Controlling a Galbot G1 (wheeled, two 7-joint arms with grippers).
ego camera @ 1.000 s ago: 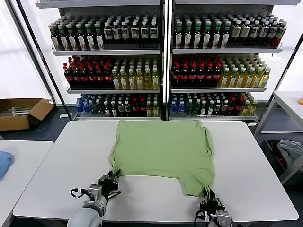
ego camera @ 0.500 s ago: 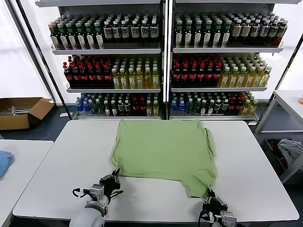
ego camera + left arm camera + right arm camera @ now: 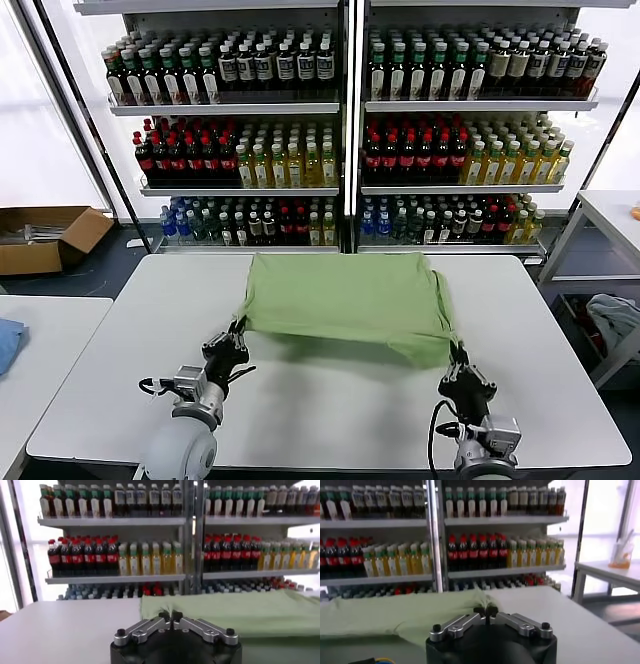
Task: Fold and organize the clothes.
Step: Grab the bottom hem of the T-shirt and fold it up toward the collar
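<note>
Next, my right gripper lets go of the hem corner on the light green polo shirt itself, just inside its side edge (image 3: 413,291).
The light green polo shirt (image 3: 345,296) lies across the far half of the white table (image 3: 320,400), its near edge lifted off the surface. My left gripper (image 3: 236,338) is shut on the shirt's near left corner (image 3: 150,611). My right gripper (image 3: 457,362) is shut on the near right corner (image 3: 479,599). The lifted hem hangs between the two grippers and casts a shadow on the table. The collar, buttons and printed graphic are hidden.
Shelves of bottles (image 3: 340,130) stand behind the table. A cardboard box (image 3: 45,238) sits on the floor at left. A blue cloth (image 3: 8,340) lies on a side table at left. A pale cloth bundle (image 3: 615,322) sits at right under another table.
Both grippers have risen and moved away from me with the shirt's near corners, lifting the near hem off the table and carrying it toward the far edge.
</note>
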